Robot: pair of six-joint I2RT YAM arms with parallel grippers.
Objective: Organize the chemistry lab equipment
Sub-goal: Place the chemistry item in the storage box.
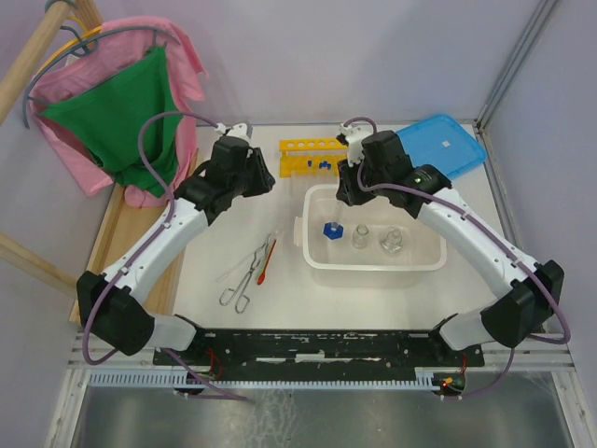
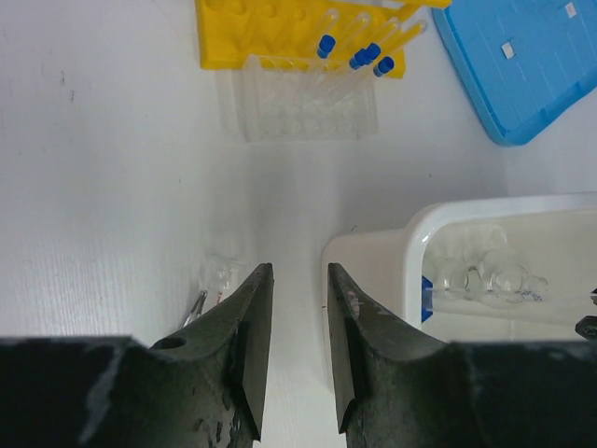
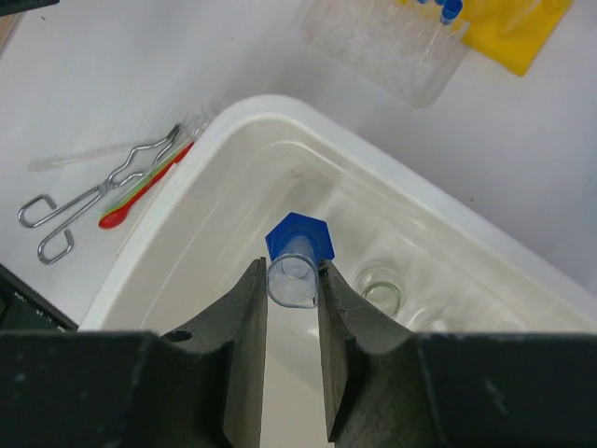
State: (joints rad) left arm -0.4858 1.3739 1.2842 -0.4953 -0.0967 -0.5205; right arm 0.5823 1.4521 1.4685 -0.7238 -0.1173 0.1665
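Note:
I should use my right gripper to let go of the small clear cylinder in the white tub (image 1: 329, 234) (image 3: 311, 221), between the tub's side by the tongs and the flasks. The cylinder is still held several centimetres above the tub's bottom, so it's too early to let go and I need to lower it first.
My right gripper (image 3: 291, 271) is shut on a small clear cylinder with a blue hexagonal base (image 3: 300, 239), held several centimetres above the floor of the white tub (image 3: 233, 140). From above, that cylinder (image 1: 334, 229) shows in the tub's left part, below the right gripper (image 1: 347, 191). Two small glass flasks (image 1: 361, 238) (image 1: 393, 243) stand in the tub beside it. My left gripper (image 2: 298, 271) is open over bare table left of the tub, nothing between its fingers. The yellow rack (image 1: 312, 154) with blue-capped tubes (image 2: 359, 51) sits at the back. Metal tongs (image 1: 244, 275) and a thin red rod (image 1: 267, 261) lie left of the tub.
A flat blue lid (image 1: 438, 145) lies at the back right. A clear plastic holder (image 2: 303, 103) stands in front of the yellow rack. A small glass piece (image 2: 224, 271) lies by the tongs' tips. Pink and green cloths (image 1: 121, 112) hang at the far left over a wooden frame.

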